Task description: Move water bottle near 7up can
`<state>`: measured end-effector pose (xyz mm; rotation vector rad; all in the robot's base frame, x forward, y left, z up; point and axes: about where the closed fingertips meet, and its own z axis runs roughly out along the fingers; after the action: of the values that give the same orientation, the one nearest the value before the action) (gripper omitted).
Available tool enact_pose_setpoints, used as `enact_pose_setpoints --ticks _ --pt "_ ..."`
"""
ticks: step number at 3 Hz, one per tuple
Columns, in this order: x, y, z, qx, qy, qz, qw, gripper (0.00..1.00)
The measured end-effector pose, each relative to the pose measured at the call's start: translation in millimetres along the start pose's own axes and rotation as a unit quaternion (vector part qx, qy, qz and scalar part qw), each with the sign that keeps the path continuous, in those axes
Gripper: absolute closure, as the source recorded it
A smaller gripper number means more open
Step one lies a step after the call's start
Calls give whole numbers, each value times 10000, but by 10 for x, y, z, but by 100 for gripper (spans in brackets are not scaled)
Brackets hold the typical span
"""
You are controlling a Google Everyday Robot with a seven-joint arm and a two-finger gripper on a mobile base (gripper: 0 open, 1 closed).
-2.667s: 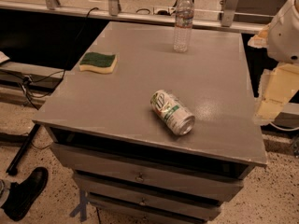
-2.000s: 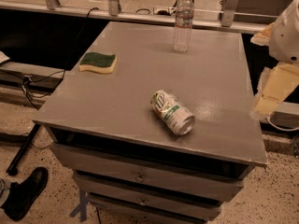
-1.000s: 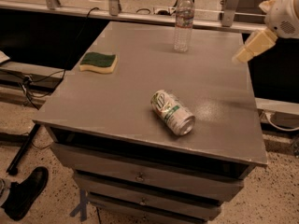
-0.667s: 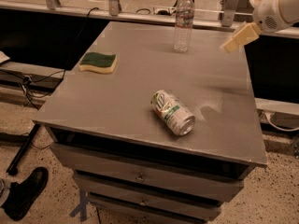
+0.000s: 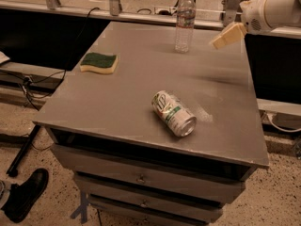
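I should next close my gripper at the middle of the water bottle [image 5: 185, 22], well below its white cap.
The water bottle [image 5: 185, 21] stands upright near the far edge of the grey table [image 5: 117, 98], clear with a white cap and a red-and-white label band. The 7up can [image 5: 173, 113] lies on its side near the table's front middle, silver with green markings. My gripper [image 5: 226, 36] hangs in the air over the far right part of the table, to the right of the bottle and apart from it. It holds nothing that I can see.
A green-and-yellow sponge [image 5: 99, 63] lies on the left side of the table. Drawers sit below the tabletop. A metal rail and cables run behind the table. A black shoe [image 5: 26, 194] shows on the floor at lower left.
My arm has moved from beside the table's right edge and swung left and back, and now sits over the far right corner, closer to the bottle. The bottle, can and sponge have not moved.
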<state>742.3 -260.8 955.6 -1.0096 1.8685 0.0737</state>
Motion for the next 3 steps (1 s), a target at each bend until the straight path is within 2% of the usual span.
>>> enact_pose_setpoints --ticks 1,2,3 --pt "-62 47 84 39 -144 114 9998 0" --pt "-191 102 279 192 -367 479 9980 0" --pt "-359 121 467 312 -684 915 9930 0"
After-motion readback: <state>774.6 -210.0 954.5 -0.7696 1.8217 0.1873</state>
